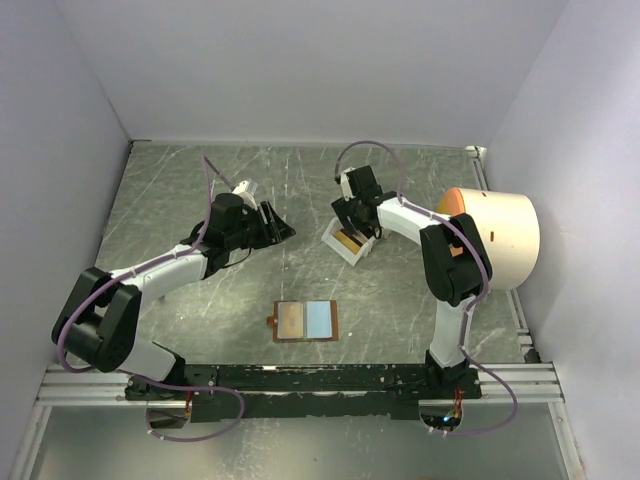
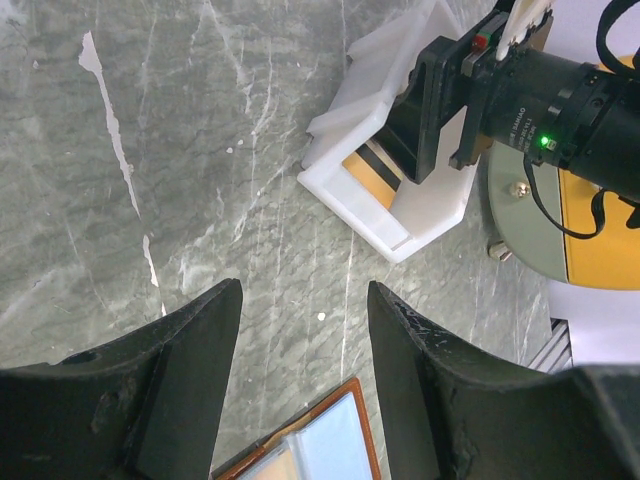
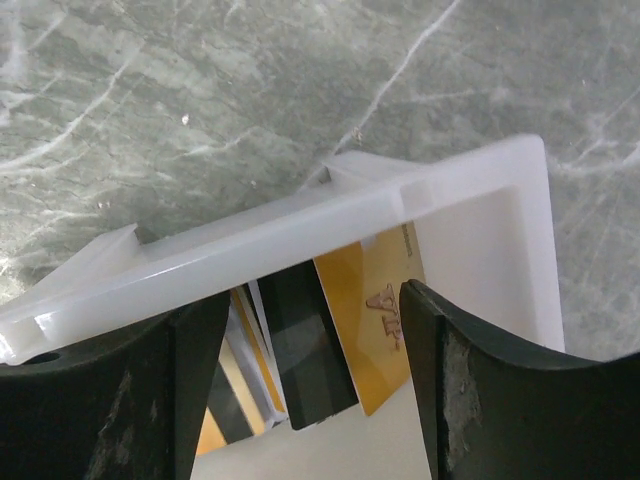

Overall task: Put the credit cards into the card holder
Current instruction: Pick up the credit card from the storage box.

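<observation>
I need to back up, because my right gripper's fingers span the black card and the gold card beside it, then narrow the fingers and pinch just the end gold card (image 3: 372,318).
The card holder (image 1: 305,320) lies open on the table near the front, brown-rimmed with clear pockets; its corner shows in the left wrist view (image 2: 320,445). The credit cards (image 3: 375,330), gold with dark stripes, lie stacked in a white tray (image 3: 300,230), also seen from above (image 1: 350,241) and in the left wrist view (image 2: 372,168). My right gripper (image 3: 315,300) is open and lowered into the tray, its fingers on either side of the cards. My left gripper (image 2: 303,300) is open and empty, above the table to the left of the tray, behind the holder.
A large cream cylinder with an orange top (image 1: 497,236) stands at the right edge beside the right arm. White walls close in the table on three sides. A metal rail (image 1: 330,378) runs along the front.
</observation>
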`<state>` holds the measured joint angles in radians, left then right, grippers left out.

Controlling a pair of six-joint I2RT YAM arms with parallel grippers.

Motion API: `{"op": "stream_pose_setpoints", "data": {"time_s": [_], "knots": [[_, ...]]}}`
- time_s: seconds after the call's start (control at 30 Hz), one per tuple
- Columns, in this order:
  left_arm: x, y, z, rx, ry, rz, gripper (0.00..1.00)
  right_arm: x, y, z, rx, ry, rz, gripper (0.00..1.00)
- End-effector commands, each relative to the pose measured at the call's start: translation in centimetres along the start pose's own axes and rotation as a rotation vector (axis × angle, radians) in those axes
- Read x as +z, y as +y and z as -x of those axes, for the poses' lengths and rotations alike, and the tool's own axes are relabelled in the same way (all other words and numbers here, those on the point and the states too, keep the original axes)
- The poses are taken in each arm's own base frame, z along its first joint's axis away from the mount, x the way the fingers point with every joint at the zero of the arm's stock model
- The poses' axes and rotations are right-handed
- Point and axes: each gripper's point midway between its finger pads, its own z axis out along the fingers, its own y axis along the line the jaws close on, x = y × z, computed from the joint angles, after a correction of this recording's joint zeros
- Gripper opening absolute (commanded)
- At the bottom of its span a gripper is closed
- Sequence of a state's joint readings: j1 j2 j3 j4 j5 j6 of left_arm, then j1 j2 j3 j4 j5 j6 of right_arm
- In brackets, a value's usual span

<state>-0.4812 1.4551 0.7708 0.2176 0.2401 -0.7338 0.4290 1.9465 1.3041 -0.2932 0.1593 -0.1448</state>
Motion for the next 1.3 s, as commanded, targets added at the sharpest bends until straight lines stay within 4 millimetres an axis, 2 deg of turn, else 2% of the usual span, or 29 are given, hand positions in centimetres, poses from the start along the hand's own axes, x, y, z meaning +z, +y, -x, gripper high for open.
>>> {"op": "stream_pose_setpoints", "data": {"time_s": [0.0, 0.1, 0.27, 0.33, 0.47, 0.7, 0.83, 1.0, 1.27], "knots": [[-0.1, -0.2, 0.2, 0.006, -0.005, -0.026, 0.64, 1.6, 2.4, -1.8, -0.024, 0.05, 0.131, 0.69], [0.0, -0.3, 0.2, 0.005, -0.003, -0.029, 0.64, 1.4, 2.1, -1.9, -0.015, 0.06, 0.112, 0.61], [-0.1, -0.3, 0.1, 0.005, -0.002, -0.03, 0.64, 0.4, 0.7, -0.9, 0.002, 0.026, 0.043, 0.55], [-0.1, -0.3, 0.2, 0.006, -0.003, -0.028, 0.64, -0.2, 0.4, -0.4, 0.007, 0.015, 0.032, 0.56], [-0.2, -0.3, 0.3, 0.009, -0.007, -0.028, 0.64, -1.5, 0.1, 1.1, 0.028, -0.014, 0.034, 0.64], [-0.1, -0.4, 0.3, 0.011, -0.007, -0.03, 0.64, -3.6, -0.2, 3.0, 0.048, -0.087, 0.042, 0.66], [0.0, -0.4, 0.2, 0.009, 0.001, -0.033, 0.64, -3.9, -0.6, 3.2, 0.045, -0.092, 0.021, 0.6], [0.0, -0.4, 0.3, 0.01, -0.004, -0.031, 0.64, -3.8, -1.4, 3.1, 0.014, -0.095, -0.055, 0.46], [0.1, -0.2, 0.1, 0.008, 0.0, -0.03, 0.64, -2.6, -0.7, 2.3, -0.048, -0.055, -0.124, 0.44]]}}
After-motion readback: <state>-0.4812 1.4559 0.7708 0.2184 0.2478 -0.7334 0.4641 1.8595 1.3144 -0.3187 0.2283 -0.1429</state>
